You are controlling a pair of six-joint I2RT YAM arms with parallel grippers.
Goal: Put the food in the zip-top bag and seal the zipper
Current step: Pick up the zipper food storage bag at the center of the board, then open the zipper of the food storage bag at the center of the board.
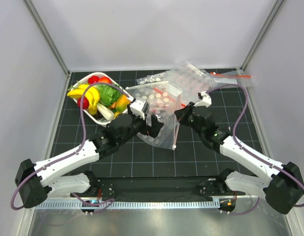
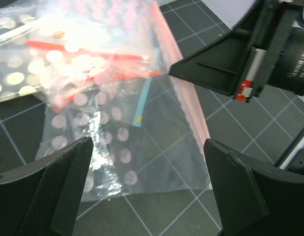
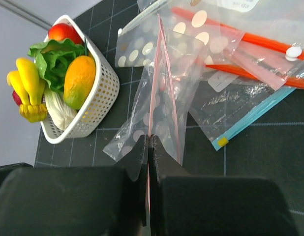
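Note:
My right gripper is holding just one zipper strip and the bag's opening is narrow, so next my left gripper takes that strip and my right gripper the other strip (image 3: 172, 105).
The food sits in a white basket (image 1: 94, 118) at the back left: a yellow banana bunch (image 1: 88, 94), an orange-yellow mango (image 1: 122, 102), a red fruit (image 1: 83, 102) and green leaves. The right wrist view also shows the bananas (image 3: 26, 86) and the mango (image 3: 79, 73). My right gripper (image 3: 149, 138) is shut on the pale pinkish zipper strip (image 3: 159, 64) of the clear dotted zip-top bag (image 1: 162, 120) and holds it up. My left gripper (image 2: 148, 147) is open, its jaws either side of the bag's lower corner (image 2: 157, 162), not touching it.
A pile of other clear dotted bags with red strips (image 1: 201, 81) lies behind and to the right of the held bag. One bag with a blue strip (image 3: 255, 113) lies flat on the black grid mat. Grey walls enclose the table.

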